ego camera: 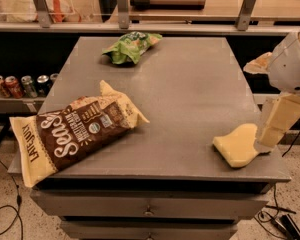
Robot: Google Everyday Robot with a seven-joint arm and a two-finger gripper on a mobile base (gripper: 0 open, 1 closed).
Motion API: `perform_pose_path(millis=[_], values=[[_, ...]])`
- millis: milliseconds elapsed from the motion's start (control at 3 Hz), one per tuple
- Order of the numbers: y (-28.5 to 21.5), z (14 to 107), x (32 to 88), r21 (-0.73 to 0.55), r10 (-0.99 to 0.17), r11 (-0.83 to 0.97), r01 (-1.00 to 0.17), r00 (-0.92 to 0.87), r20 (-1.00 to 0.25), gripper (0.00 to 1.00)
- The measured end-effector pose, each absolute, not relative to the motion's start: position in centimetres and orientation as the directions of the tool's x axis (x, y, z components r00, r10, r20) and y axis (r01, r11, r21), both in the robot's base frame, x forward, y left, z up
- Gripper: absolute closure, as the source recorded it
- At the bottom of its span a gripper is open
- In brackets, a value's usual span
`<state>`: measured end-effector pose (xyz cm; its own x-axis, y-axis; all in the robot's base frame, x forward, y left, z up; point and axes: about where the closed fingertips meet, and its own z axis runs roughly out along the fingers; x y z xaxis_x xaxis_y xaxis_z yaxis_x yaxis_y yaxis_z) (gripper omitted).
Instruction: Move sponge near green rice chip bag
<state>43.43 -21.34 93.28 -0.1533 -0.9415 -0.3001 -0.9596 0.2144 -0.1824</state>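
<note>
The fingers of my gripper should close on the end of the pale yellow sponge (254,142) beside them, leaving the sponge's opposite end free.
The pale yellow sponge (237,145) lies flat on the grey table (190,94) at its front right corner. The small bright green rice chip bag (131,47) lies at the far side of the table, left of centre. My gripper (270,134) hangs at the right edge of the table, its cream fingers pointing down near the sponge's right end, but still well above the table top and clear of the sponge. The white arm rises to the right above it.
A large brown-and-cream chip bag (75,131) lies at the front left of the table, overhanging the edge. Soda cans (20,84) stand on a low shelf at the left. A counter with metal posts (122,6) runs behind the table.
</note>
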Motion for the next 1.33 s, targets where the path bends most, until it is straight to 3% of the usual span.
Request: perform_pose_path(millis=[667,1333], values=[[-20.8,88.5,43.5,-0.098,-0.918,0.163,-0.982,-0.115,-0.379,0.00],[-21.2,85.0,43.1,-0.059,-0.919,0.141,-0.988,-0.108,-0.380,0.00]])
